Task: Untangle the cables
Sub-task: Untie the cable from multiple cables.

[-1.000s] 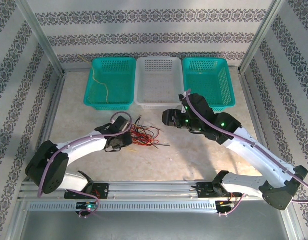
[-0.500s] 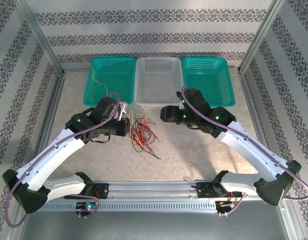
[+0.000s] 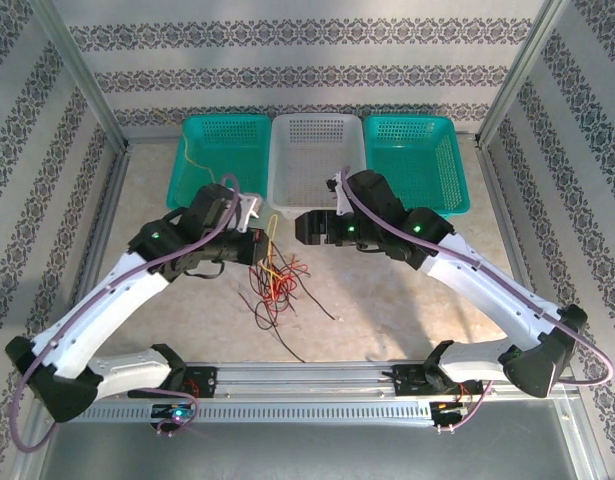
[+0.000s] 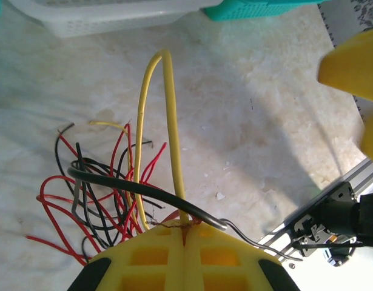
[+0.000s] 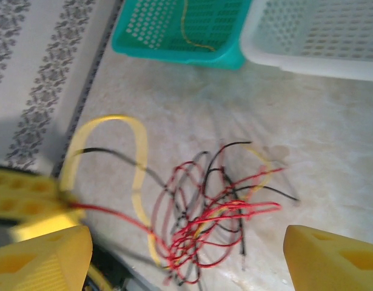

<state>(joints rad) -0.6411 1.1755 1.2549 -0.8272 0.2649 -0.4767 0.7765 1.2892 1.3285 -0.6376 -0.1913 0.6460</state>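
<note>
Next, my left gripper lets go of the yellow cable on top of the red and black tangle [image 3: 272, 288] [image 4: 107, 203] on the table.
The cables [image 3: 271, 284] are a tangle of thin red, black and yellow wires hanging from my left gripper [image 3: 257, 246] down to the table. In the left wrist view the left gripper [image 4: 185, 228] is shut on a yellow cable [image 4: 171, 133] that loops upward. A black cable [image 4: 144, 191] drapes across the jaw tips, and the red and black tangle [image 4: 95, 206] trails to the left. My right gripper [image 3: 301, 228] is open just right of the left one, with nothing between its fingers. From the right wrist, the right gripper [image 5: 186, 267] is above the tangle [image 5: 216, 218] and the yellow loop [image 5: 137, 163].
Three baskets line the back: a teal basket [image 3: 249, 160] holding one yellow cable [image 3: 192, 160], a white basket [image 3: 317, 165], and another teal basket [image 3: 417, 165]. A metal rail [image 3: 307, 380] runs along the near edge. Bare tabletop lies right of the tangle.
The left arm lifted the cables off the table and carried them back and right. The right gripper moved left toward them and opened wider.
</note>
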